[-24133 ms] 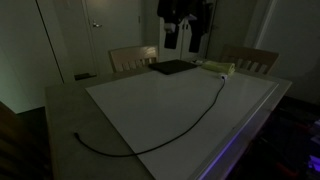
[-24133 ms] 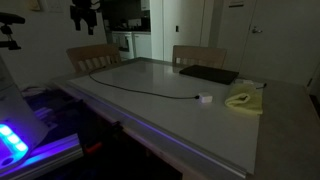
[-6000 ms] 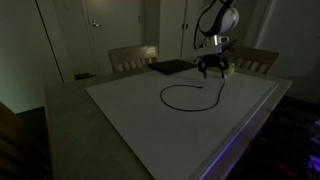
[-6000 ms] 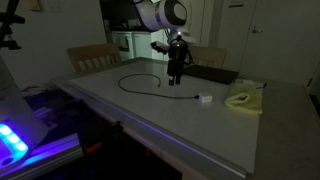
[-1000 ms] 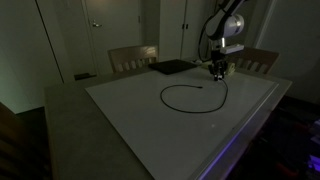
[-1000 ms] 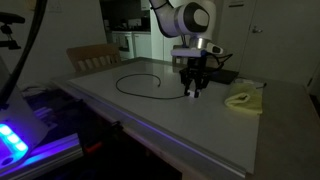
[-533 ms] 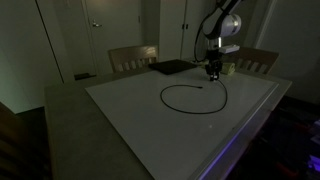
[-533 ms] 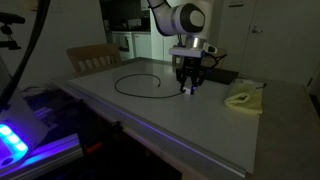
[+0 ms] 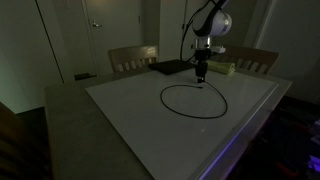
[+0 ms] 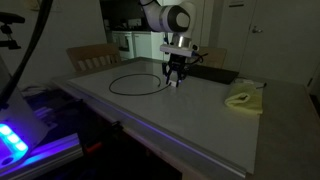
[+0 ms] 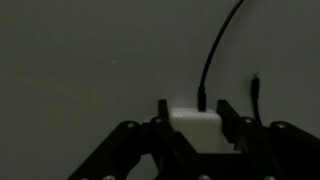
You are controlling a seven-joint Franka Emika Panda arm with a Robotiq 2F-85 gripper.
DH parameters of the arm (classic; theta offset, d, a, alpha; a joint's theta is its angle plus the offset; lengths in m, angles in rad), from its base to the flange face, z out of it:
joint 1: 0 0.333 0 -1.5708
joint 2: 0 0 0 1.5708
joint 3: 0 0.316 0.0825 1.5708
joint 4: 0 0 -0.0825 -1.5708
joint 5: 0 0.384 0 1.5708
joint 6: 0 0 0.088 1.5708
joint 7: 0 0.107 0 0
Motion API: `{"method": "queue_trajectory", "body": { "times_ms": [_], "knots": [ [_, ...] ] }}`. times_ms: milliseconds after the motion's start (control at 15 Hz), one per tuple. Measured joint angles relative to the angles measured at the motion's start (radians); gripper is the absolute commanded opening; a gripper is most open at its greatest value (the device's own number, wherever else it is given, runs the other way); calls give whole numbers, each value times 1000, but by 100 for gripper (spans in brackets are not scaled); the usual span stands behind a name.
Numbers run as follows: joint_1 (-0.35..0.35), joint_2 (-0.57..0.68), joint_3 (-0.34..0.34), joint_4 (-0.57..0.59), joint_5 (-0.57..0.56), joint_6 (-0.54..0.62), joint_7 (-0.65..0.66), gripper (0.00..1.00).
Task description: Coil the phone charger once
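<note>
The robot's gripper needs to release the white plug just inside the cable's loop [image 9: 171, 92], in front of the black pad. The plug is now over the loop's far side.
The phone charger [image 9: 163, 98] is a thin black cable lying in one wide loop on the white table top, seen in both exterior views [image 10: 113, 86]. My gripper [image 9: 201, 76] [image 10: 173, 82] hangs over the loop's far side near the table's back. In the wrist view the gripper [image 11: 194, 116] is shut on the charger's white plug block [image 11: 196, 128]. The cable [image 11: 215, 55] runs up out of the block. A second stretch of cable [image 11: 255, 90] ends just to the right of the fingers.
A flat black pad [image 9: 172, 67] [image 10: 208, 74] lies at the table's back edge. The pale greenish cloth [image 9: 220, 69] [image 10: 243, 100] sits beside it. Two wooden chairs [image 9: 133, 57] [image 10: 93, 56] stand behind the table.
The gripper has carried the plug block sideways along the table's back, away from the pale cloth, drawing the cable's end toward the loop's other end.
</note>
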Motion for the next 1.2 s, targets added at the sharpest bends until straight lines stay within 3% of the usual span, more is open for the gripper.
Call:
{"method": "queue_trajectory", "body": {
  "times_ms": [200, 733, 800, 933, 1000, 1200],
  "knots": [
    [-4, 1, 3, 1, -1, -2, -38, 26],
    [10, 10, 42, 16, -78, -2, -361, 26],
    [14, 11, 42, 17, -90, -2, -399, 51],
    [17, 11, 41, 18, -90, -3, -400, 51],
    [17, 11, 41, 18, -89, -3, -399, 26],
    [18, 11, 40, 18, -89, -4, -400, 26]
  ]
}}
